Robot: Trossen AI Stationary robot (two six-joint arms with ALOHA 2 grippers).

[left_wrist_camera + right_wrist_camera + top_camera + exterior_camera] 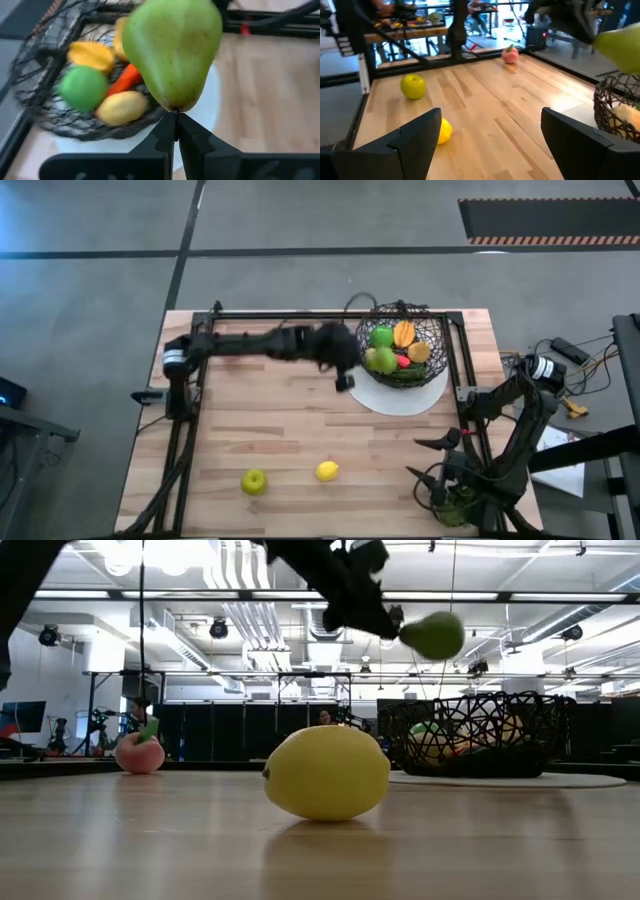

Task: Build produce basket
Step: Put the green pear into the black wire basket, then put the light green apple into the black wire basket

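Observation:
I should let go of the green pear with my left gripper in the dark wire basket, at its near side (387, 369) (154, 95) next to the red piece.
The dark wire basket (405, 345) stands on a white plate (400, 398) at the far right. It holds a green apple (82, 87), orange pieces (92, 55), a red piece (125, 80) and a yellow piece (120, 107). My left gripper (350, 370) is shut on a green pear (432, 635), held in the air at the basket's left rim. My right gripper (490, 135) is open and empty near the table's near right corner (440, 460). My left gripper pinches the pear's narrow stem end (175, 109) between its two shut fingertips (165, 131). The fingers come slanting down from the table's left side. The pear sticks out beyond the fingertips, wide end away from them, lifted clear above the basket's rim (400, 710).
A yellow-green apple (254, 480) and a lemon (327, 471) lie near the table's near edge. A pink peach (140, 752) lies farther back (510, 54). A black frame (300, 315) runs along the far edge.

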